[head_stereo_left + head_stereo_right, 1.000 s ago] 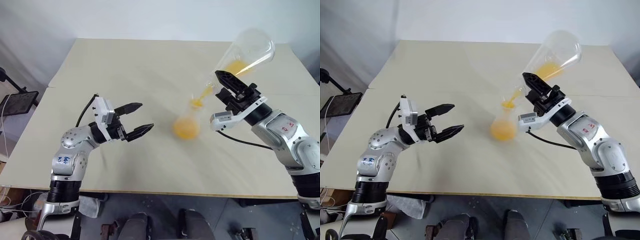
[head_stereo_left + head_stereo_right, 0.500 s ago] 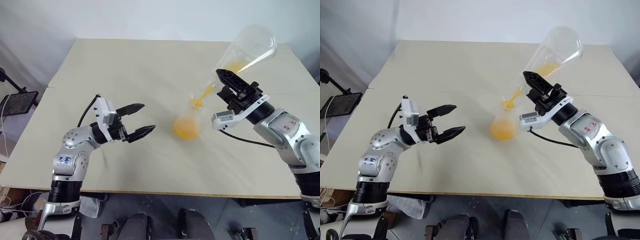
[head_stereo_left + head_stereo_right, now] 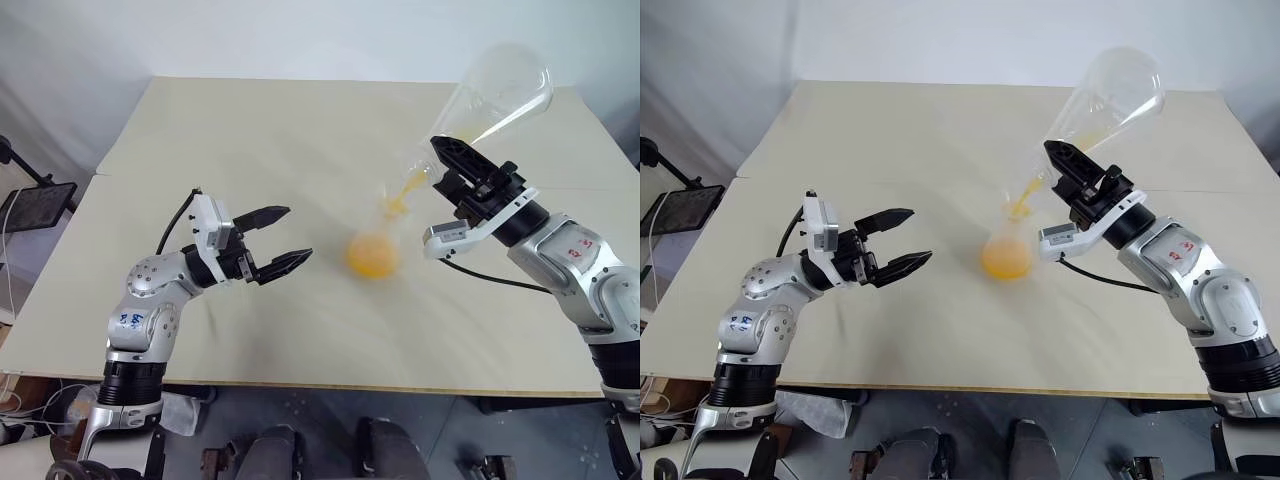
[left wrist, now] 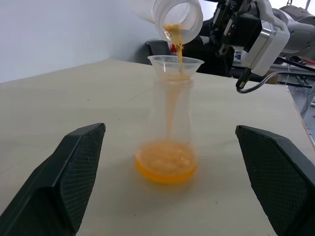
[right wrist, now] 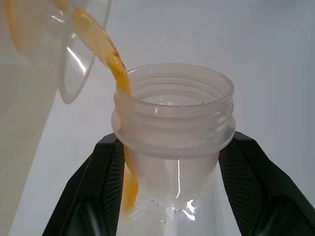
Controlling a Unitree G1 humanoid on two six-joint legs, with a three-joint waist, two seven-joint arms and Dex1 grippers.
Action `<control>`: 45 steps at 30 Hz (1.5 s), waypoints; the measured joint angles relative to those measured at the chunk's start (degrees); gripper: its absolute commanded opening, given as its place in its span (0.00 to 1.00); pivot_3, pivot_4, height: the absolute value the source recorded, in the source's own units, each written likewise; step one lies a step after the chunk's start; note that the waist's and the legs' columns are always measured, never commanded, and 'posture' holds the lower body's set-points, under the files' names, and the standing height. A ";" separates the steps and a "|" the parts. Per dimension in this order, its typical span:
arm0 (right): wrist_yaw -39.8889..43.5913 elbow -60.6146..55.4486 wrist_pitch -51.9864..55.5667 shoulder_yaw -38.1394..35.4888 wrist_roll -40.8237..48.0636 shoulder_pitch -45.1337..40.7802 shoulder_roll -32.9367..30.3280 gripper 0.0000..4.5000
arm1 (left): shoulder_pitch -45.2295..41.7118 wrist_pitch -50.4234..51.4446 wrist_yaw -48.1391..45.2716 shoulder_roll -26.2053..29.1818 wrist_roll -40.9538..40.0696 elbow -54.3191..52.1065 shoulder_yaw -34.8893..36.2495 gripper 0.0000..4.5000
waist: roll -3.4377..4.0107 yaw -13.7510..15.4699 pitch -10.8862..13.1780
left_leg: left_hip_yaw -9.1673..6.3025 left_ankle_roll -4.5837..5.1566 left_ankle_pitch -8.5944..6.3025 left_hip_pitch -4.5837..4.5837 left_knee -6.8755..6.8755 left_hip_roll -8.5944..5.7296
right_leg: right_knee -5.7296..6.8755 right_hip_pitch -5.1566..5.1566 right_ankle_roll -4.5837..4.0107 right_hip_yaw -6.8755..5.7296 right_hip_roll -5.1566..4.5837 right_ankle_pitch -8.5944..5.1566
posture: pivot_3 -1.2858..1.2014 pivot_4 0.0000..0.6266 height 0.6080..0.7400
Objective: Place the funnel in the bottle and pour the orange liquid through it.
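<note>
I should use my right gripper to set the clear flask down on the beige table (image 3: 548, 242) under that gripper's own wrist, near the seam, and let go.
The frosted bottle (image 3: 372, 250) stands upright on the table with the see-through funnel (image 4: 175, 65) seated in its neck. My right gripper (image 3: 441, 166) is shut on the neck of a clear wide-mouthed flask (image 3: 500, 92), tilted mouth-down above the funnel. A thin stream of orange liquid (image 3: 411, 184) runs from the flask's mouth into the funnel. An orange pool (image 4: 166, 167) lies in the bottle's base. My left gripper (image 3: 295, 232) hovers open to the left of the bottle, pointing at it and apart from it. In the right wrist view, black fingers (image 5: 101, 187) clamp the flask's threaded neck (image 5: 172, 123).
The beige table (image 3: 250, 130) stretches wide around the bottle, with a seam running across it. A dark stand (image 3: 35, 205) sits off the table's left edge. Black cables (image 3: 480, 280) trail from both wrists.
The flask has tipped slightly steeper and holds less orange liquid, while the stream keeps running into the funnel. Neither arm has shifted, and the left gripper stays open.
</note>
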 measured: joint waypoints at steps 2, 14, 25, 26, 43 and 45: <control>-0.01 0.14 0.01 0.00 0.00 0.00 0.00 0.53 | 0.00 0.00 0.01 0.00 0.00 0.00 0.00 1.00 | 0.00 0.00 0.00 | 0.00 0.00 0.00 0.00 0.00 0.00 | 0.00 0.00 0.00 0.00 0.00 0.00 | 0.52 0.24 1.00; -1.55 0.11 0.09 -0.02 -0.28 0.03 0.00 0.53 | 0.00 0.00 0.04 0.00 0.00 -0.01 0.00 1.00 | 0.00 0.00 0.00 | 0.00 0.00 0.00 0.00 0.00 0.00 | 0.00 0.00 0.00 0.01 0.00 0.00 | 0.52 0.24 1.00; 5.34 0.02 0.65 -0.63 13.88 2.67 2.24 0.53 | -0.01 0.00 0.01 0.01 0.00 0.00 0.01 1.00 | -0.01 0.00 0.00 | -0.02 0.00 0.00 0.01 0.00 0.01 | -0.04 0.06 0.00 -0.01 0.00 0.00 | 0.52 0.24 1.00; 6.52 -0.10 1.38 -0.65 16.05 3.08 3.16 0.53 | -0.01 0.00 0.00 0.00 0.00 0.00 0.00 1.00 | -0.01 -0.02 0.00 | -0.01 0.00 0.00 0.01 0.01 0.01 | -0.03 0.06 0.00 -0.01 0.01 0.00 | 0.52 0.24 1.00; 16.15 -1.82 44.12 -31.13 59.18 4.19 14.67 0.53 | -1.81 0.07 -1.76 0.74 0.02 0.87 0.01 1.00 | -0.01 0.45 0.00 | -0.11 0.04 0.01 0.01 0.03 -0.06 | 0.05 0.10 0.00 0.01 -0.09 0.00 | 0.52 0.24 1.00; 15.80 2.84 45.76 -33.65 61.74 4.31 15.18 0.53 | -1.89 0.15 -1.92 0.75 0.02 0.96 -0.10 1.00 | -0.01 0.14 0.00 | -0.05 0.04 0.01 0.03 0.00 -0.06 | 0.04 0.08 0.00 0.07 -0.07 0.00 | 0.52 0.24 1.00</control>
